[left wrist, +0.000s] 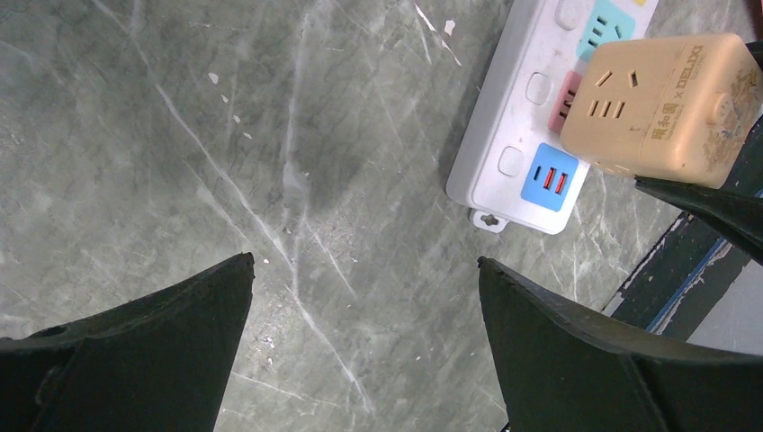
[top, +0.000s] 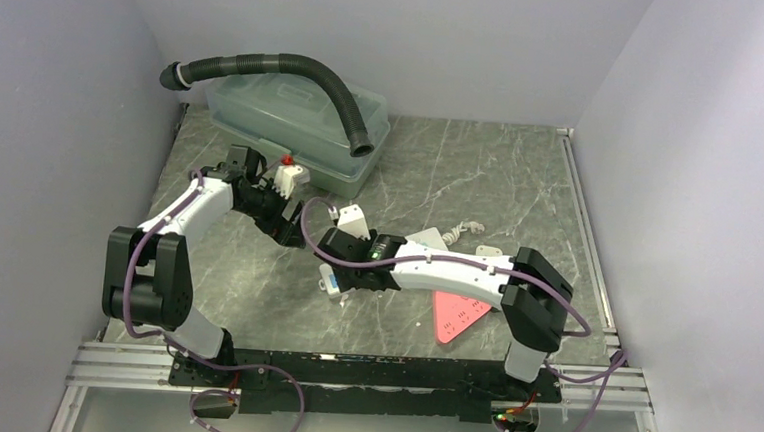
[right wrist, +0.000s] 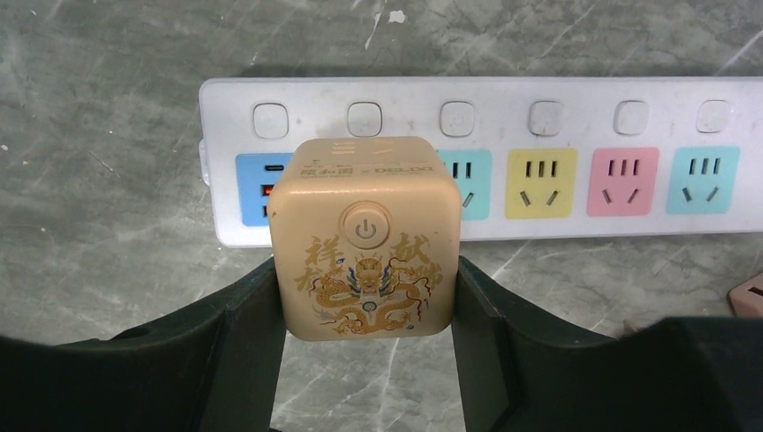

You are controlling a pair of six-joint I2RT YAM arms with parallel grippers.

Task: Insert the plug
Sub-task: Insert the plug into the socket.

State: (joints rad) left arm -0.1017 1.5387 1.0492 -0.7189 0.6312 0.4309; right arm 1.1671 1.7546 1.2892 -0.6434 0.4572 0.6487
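Note:
My right gripper has the beige cube plug, now over a socket of the strip. It will let go of it on the white power strip (top: 331,273) (right wrist: 366,189) beside the blue USB block.
The plug is a beige cube adapter (right wrist: 364,238) with a gold dragon and a power button. My right gripper (right wrist: 364,270) is shut on its two sides. It holds the cube over the white power strip (right wrist: 504,117), above the socket between the blue USB block (right wrist: 250,171) and a teal socket. Its prongs are hidden. The left wrist view shows the cube (left wrist: 670,103) held above the strip (left wrist: 513,135). My left gripper (left wrist: 364,261) is open and empty over bare table, left of the strip's end (top: 330,280).
A grey-green lidded box (top: 294,120) with a black corrugated hose (top: 267,66) over it stands at the back left. A pink triangular piece (top: 457,316) lies under the right arm. A small white part is mounted on the right gripper (top: 355,259).

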